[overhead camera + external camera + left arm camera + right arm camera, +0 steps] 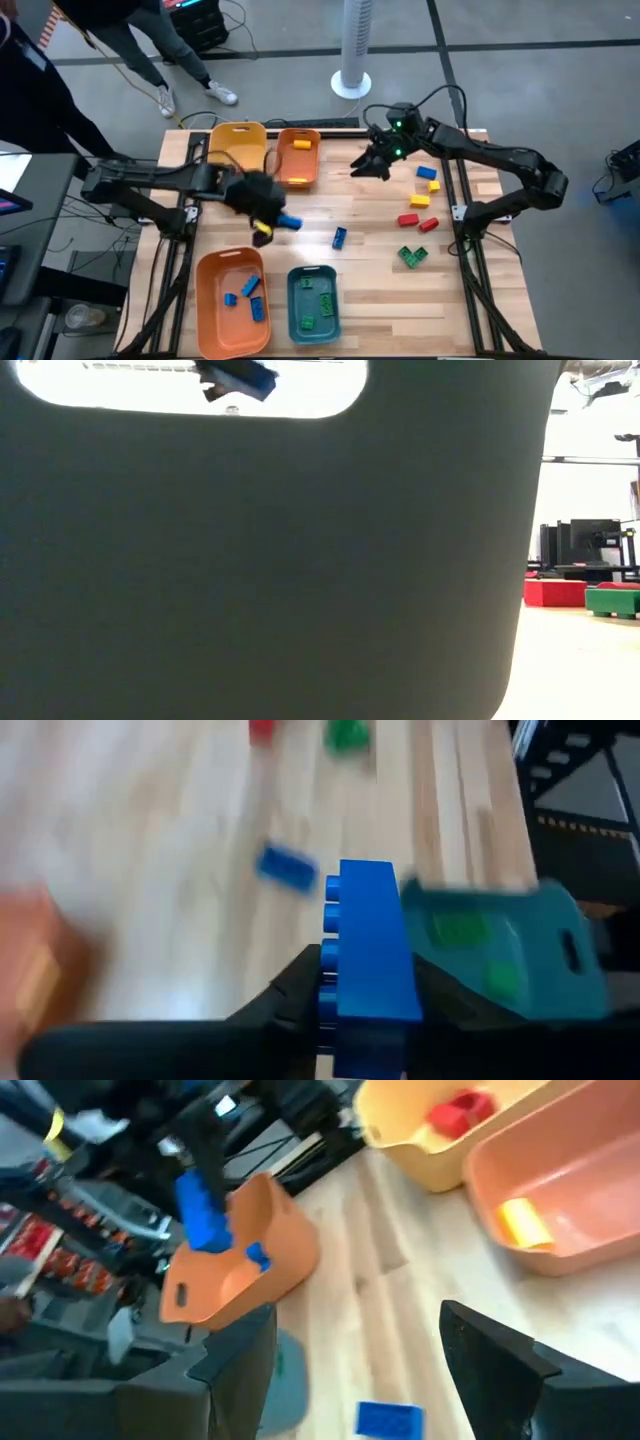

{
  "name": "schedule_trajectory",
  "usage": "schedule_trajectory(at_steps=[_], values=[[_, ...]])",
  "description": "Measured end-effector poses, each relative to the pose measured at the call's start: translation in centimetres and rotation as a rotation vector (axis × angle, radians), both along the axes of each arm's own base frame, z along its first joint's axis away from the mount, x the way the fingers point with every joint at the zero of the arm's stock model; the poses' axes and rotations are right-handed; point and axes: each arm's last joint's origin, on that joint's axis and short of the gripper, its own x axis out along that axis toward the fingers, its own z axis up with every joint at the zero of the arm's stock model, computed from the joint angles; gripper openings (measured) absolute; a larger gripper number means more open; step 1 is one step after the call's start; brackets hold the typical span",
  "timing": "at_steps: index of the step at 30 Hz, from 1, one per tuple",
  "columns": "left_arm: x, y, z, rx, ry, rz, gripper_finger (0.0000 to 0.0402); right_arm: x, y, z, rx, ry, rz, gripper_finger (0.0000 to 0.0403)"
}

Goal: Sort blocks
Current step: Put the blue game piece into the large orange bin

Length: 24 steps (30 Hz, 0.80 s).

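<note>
The robot's left gripper needs to release the blue block in the near orange bin (232,311), next to the small blue block there. The held blue block is now over the table.
My left gripper (268,222) hovers over the table's middle-left, shut on a blue block (370,950), which also shows in the high view as the blue block (289,222). My right gripper (368,166) is open and holds nothing, near the far orange bin (298,172); its fingers (240,1365) stand wide apart, well off to the far side of a loose blue block (388,1420). Loose on the table lie two blue blocks (340,238), yellow blocks (420,200), red blocks (407,220) and green blocks (412,257). My left gripper pinches the blue block between its two fingers (290,995), one on the studded side (332,982) and one on the opposite face. The block runs along the fingers and sticks out past their tips. It is lifted clear of the table.
A yellow bin (237,145) with red blocks and the far orange bin with a yellow block stand at the far edge. A near orange bin (232,300) holds blue blocks; a teal bin (313,303) holds green ones. A bin wall (270,560) fills most of the low view.
</note>
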Motion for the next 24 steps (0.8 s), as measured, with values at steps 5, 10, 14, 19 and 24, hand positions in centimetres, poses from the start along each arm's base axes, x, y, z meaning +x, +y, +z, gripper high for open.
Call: schedule_trajectory(at_steps=[5,10,14,19,24], values=[[-2.1,-4.0,-0.9,-0.183,0.207,0.074,0.0081,-0.3,-1.3,-0.4,-0.029,0.001,-0.037,0.0285],[-3.6,-7.8,-1.1,-0.307,0.292,0.097,0.0081,-0.1,-1.8,-0.9,-0.028,0.019,-0.057,0.0285],[-4.7,-9.8,-1.2,-0.39,0.358,0.149,0.0081,-0.1,-1.8,-1.0,-0.026,0.037,-0.075,0.0285],[-6.3,-11.9,-3.1,-0.427,0.502,0.201,0.0081,-0.1,-1.8,-1.1,-0.001,0.052,-0.096,0.0285],[-7.1,-13.3,-6.7,-0.498,0.61,0.211,0.0081,-0.1,-1.7,-1.1,-0.008,0.054,-0.097,0.0285]])
